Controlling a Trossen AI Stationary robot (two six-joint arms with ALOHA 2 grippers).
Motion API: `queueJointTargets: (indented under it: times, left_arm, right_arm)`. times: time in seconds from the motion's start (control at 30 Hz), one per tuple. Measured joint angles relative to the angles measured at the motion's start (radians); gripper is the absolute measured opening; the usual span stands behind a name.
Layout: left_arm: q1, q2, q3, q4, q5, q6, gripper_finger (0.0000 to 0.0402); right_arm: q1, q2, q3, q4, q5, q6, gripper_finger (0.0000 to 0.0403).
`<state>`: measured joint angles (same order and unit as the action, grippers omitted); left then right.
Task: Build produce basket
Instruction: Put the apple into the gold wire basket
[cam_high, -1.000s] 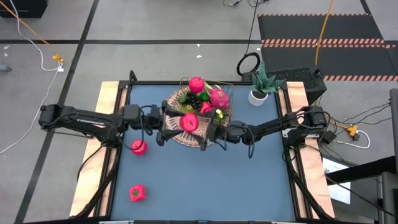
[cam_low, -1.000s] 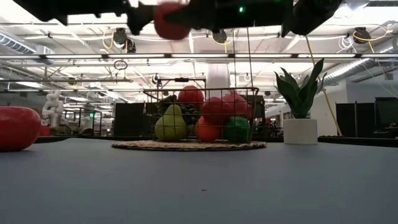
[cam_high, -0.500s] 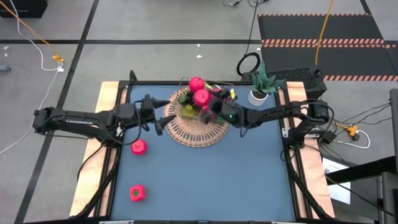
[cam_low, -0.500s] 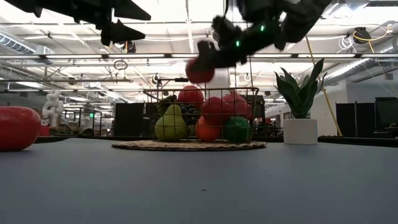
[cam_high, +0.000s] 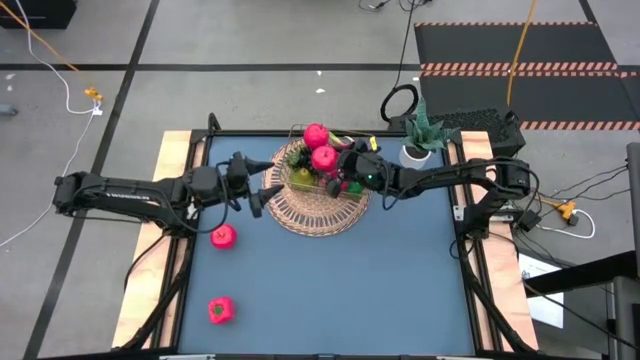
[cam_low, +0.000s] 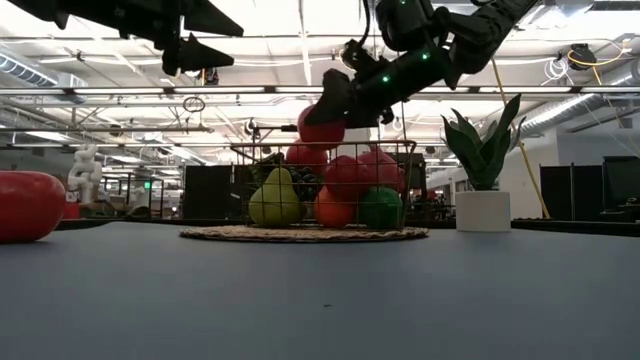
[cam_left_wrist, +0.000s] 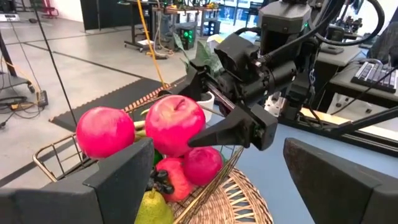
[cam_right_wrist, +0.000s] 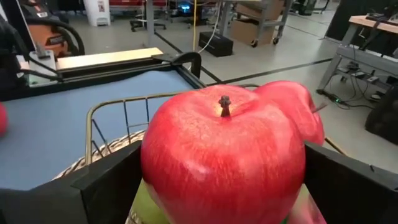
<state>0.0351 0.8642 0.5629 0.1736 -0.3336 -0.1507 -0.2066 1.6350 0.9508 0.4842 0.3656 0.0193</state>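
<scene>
The sides of the red apple (cam_high: 322, 159) (cam_left_wrist: 175, 127) are between my right gripper's fingers, and my left gripper will go up to the apple next with its fingers drawn close together, not close on its sides.
The basket (cam_high: 312, 216) is a round wicker tray with a wire frame (cam_low: 400, 150) at the table's far middle. In the frame lies a pile of produce (cam_low: 330, 195): a green pear, grapes, red and green fruits. A red apple (cam_high: 323, 158) sits on top of the pile. My right gripper (cam_high: 340, 170) reaches in slanting down from the table's right, open, one finger on either side of the apple (cam_right_wrist: 224, 155). My left gripper (cam_high: 260, 195) hovers open at the basket's left edge, with nothing between its fingers. My right gripper has its fingers (cam_left_wrist: 208, 138) on two opposite sides of the red apple (cam_left_wrist: 174, 124), coming slanted down from the table's right. The apple stands stem up on the pile. Whether the fingers touch it, I cannot tell.
Two red produce pieces lie on the blue table left of the basket, one (cam_high: 223, 236) near my left arm and one (cam_high: 221, 310) toward the near edge. A green plant in a white pot (cam_high: 415, 152) stands at the far right, close to my right arm.
My right gripper has carried the red apple from above the basket's middle toward the table's far edge and down onto the pile in the wire frame, rolling its wrist. My left gripper has drawn back toward the table's left edge, off the basket.
</scene>
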Motion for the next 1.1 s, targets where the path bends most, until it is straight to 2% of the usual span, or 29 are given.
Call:
queueJointTargets:
  times: [0.17, 0.27, 0.33, 0.37, 0.47, 0.5, 0.83, 1.1]
  left_arm:
    - [-0.011, 0.0, 0.0, -0.023, 0.0, -0.01, 0.0358]
    - [-0.014, 0.0, 0.0, -0.027, 0.0, -0.02, 0.0358]
    - [-0.014, 0.0, 0.0, -0.026, 0.0, -0.034, 0.0358]
    - [-0.014, 0.0, 0.0, -0.026, 0.0, -0.035, 0.0358]
    - [-0.014, 0.0, 0.0, -0.024, 0.0, -0.04, 0.0358]
    - [-0.014, 0.0, 0.0, -0.025, 0.001, -0.043, 0.0358]
    - [-0.015, 0.0, 0.0, -0.023, 0.001, -0.038, 0.0358]
    - [-0.016, 0.0, 0.0, -0.022, 0.002, -0.037, 0.0358]
  right_arm:
    - [-0.003, -0.029, 0.0, -0.088, -0.011, 0.006, 0.0399]
    - [-0.015, -0.042, -0.002, -0.135, -0.093, 0.059, 0.04]
    - [-0.015, -0.062, -0.002, -0.085, -0.161, 0.077, 0.04]
    - [-0.01, -0.07, -0.002, -0.051, -0.151, 0.07, 0.04]
    - [-0.008, -0.074, 0.003, -0.052, 0.02, 0.062, 0.04]
    - [-0.009, -0.07, -0.001, -0.069, 0.039, 0.07, 0.04]
    - [-0.003, -0.069, -0.001, -0.053, -0.107, 0.044, 0.04]
    - [-0.001, -0.07, -0.001, -0.051, -0.078, 0.067, 0.0392]
